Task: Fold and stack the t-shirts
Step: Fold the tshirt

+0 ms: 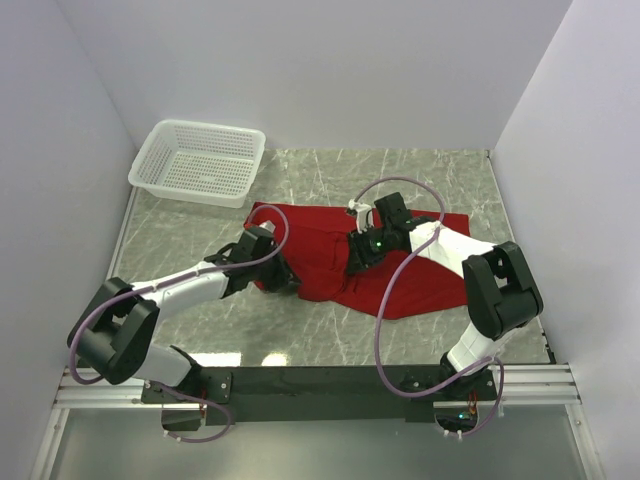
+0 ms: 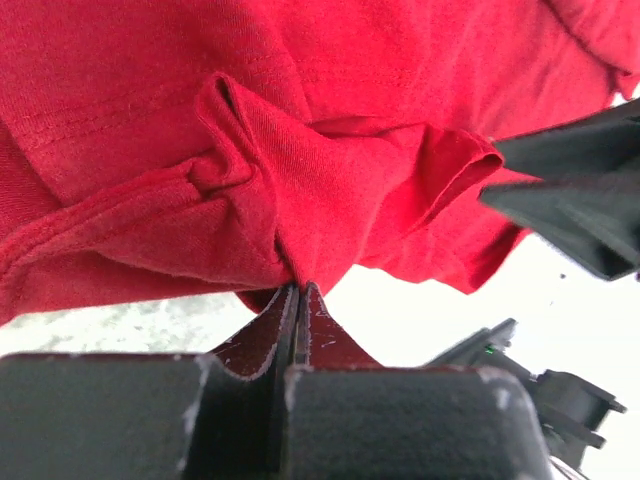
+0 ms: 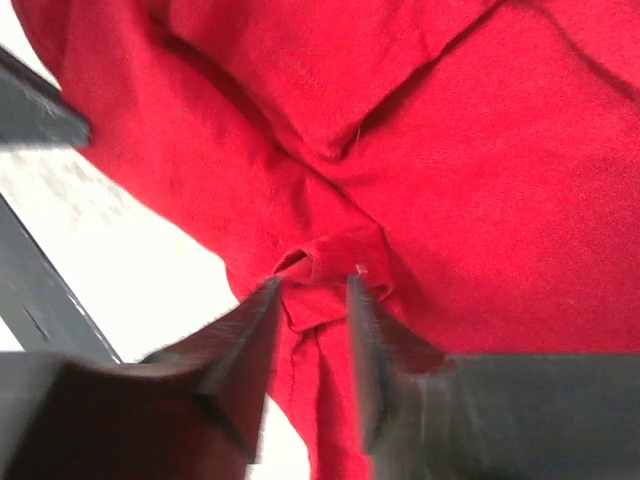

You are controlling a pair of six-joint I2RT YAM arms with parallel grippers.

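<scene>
I have a bunched fold at the red t-shirt's edge pinched in my left gripper, so next I open it and take only the smooth flap's tip (image 2: 314, 268) before my right gripper moves off.
A red t-shirt (image 1: 320, 250) lies crumpled on the marble table, between the two arms. My left gripper (image 1: 275, 272) is at its left edge and is shut on a bunched fold of the red cloth (image 2: 297, 287), which it holds lifted off the table. My right gripper (image 1: 358, 258) is over the middle of the shirt. Its jaws stand apart (image 3: 312, 285) with a small raised fold of the shirt (image 3: 330, 255) between the fingertips. The shirt fills most of both wrist views (image 2: 330, 120).
A white mesh basket (image 1: 197, 160) stands at the back left of the table. Walls close in the table on the left, back and right. The right arm's black gripper shows at the right of the left wrist view (image 2: 580, 200).
</scene>
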